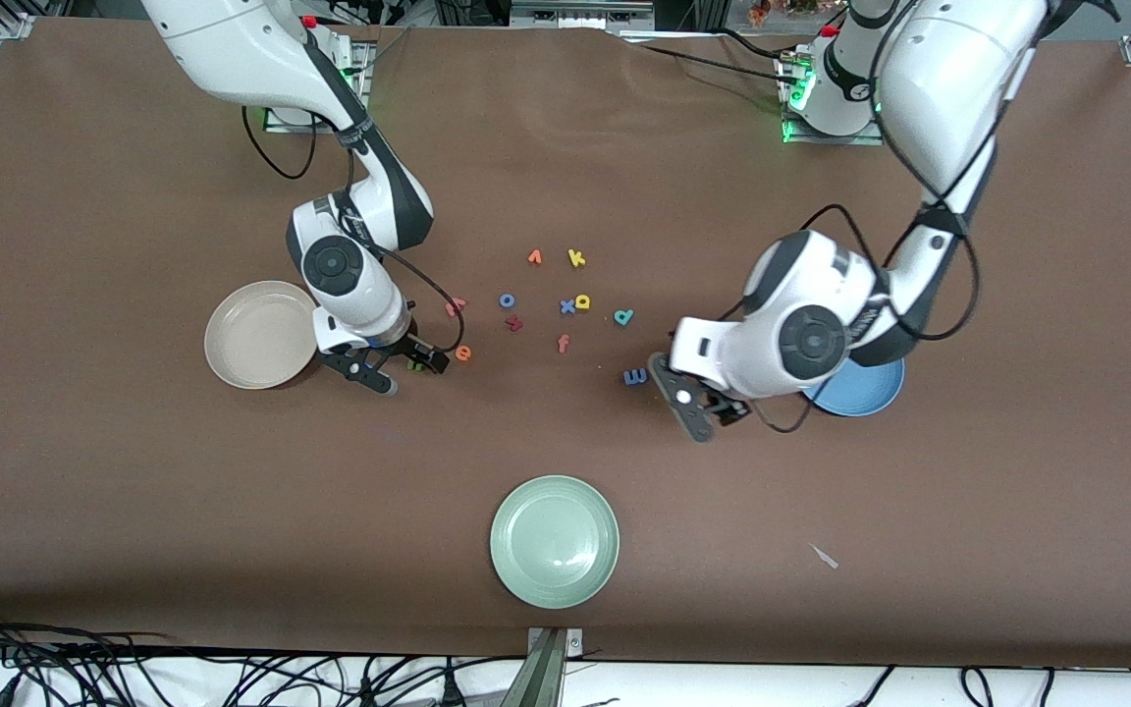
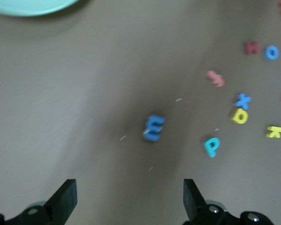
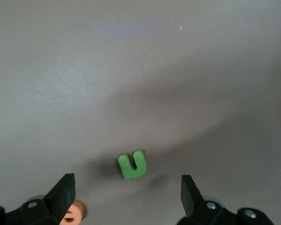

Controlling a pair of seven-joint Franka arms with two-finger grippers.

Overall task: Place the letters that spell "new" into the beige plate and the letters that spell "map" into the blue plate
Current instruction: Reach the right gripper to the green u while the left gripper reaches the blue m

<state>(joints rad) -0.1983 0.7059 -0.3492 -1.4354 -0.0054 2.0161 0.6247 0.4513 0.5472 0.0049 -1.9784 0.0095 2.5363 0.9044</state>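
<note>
My left gripper will grip the middle of the blue m [image 1: 634,377] [image 2: 153,128] across next, with fingers at the letter's curved top and its leg ends.
The green n [image 1: 415,365] [image 3: 132,164] lies on the brown table just ahead of my open right gripper [image 1: 406,371] [image 3: 127,197], which hangs low over it beside the beige plate [image 1: 261,334]. The orange e [image 1: 463,353] [image 3: 74,212] is next to it and the pinkish-red w [image 1: 455,306] a little farther back. My left gripper [image 1: 675,393] [image 2: 130,194] is open and empty, close to the blue m [image 1: 635,376] [image 2: 153,128]. The teal p [image 1: 623,316] [image 2: 211,146] and yellow a [image 1: 582,301] [image 2: 240,115] lie among the loose letters. The left arm partly covers the blue plate [image 1: 860,391].
Other letters sit mid-table: a yellow k [image 1: 576,258], a blue x [image 1: 566,306], a blue o [image 1: 508,300], a dark red letter [image 1: 514,322], an orange-red f [image 1: 563,343] and an orange letter [image 1: 534,257]. A pale green plate [image 1: 554,540] stands near the front edge.
</note>
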